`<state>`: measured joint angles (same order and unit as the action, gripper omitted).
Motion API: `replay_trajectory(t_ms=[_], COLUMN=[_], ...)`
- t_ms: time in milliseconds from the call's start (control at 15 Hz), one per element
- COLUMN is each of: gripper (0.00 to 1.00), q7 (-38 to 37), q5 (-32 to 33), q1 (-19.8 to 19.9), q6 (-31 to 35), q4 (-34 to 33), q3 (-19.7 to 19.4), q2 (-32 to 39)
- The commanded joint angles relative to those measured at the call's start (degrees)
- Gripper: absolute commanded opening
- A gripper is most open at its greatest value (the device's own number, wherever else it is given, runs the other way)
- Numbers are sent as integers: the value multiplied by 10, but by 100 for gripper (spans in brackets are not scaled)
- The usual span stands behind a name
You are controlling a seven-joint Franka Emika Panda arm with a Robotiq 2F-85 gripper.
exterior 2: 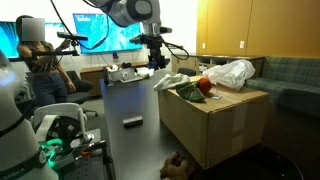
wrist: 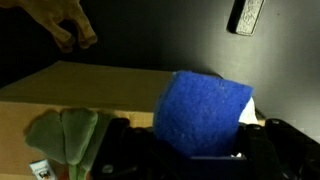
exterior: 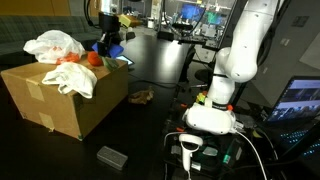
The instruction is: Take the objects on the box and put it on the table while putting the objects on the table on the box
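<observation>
Next, my gripper lets go of the blue sponge on the box (exterior: 87, 64), between the white cloth and the red-orange object.
My gripper (exterior: 108, 35) is shut on a blue soft object (wrist: 205, 112) and holds it above the far edge of the cardboard box (exterior: 60, 100); it also shows in an exterior view (exterior 2: 155, 58). On the box lie a white plastic bag (exterior: 55, 44), a white cloth (exterior: 72, 78) and a red-orange object with green leaves (exterior 2: 205, 88); the leaves show in the wrist view (wrist: 65, 135). A brown object (exterior: 140, 97) and a grey rectangular object (exterior: 112, 157) lie on the black table.
The white robot base (exterior: 220, 95) stands beside the table. Monitors and a person (exterior 2: 38, 60) are in the background. The brown object (wrist: 62, 25) and the grey object (wrist: 245, 15) also show in the wrist view.
</observation>
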<state>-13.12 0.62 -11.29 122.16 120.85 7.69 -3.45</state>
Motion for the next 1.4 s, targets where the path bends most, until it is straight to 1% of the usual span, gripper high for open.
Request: replay_trajectory(t_ms=[0,133,467,667,933,1333], gripper=[0,0,0,0,0,0], q7=[-32,-59,-53,-47,-62,-120], q5=[-15,-13,-16,-16,-19,-50], q1=[14,17,24,27,26,26], q6=[-14,-7,-15,-19,-14,-12], q4=[-101,-134,-195,-217,-244,-285], q3=[4,0,-12,-17,-24,-40], q2=[73,102,160,185,222,270])
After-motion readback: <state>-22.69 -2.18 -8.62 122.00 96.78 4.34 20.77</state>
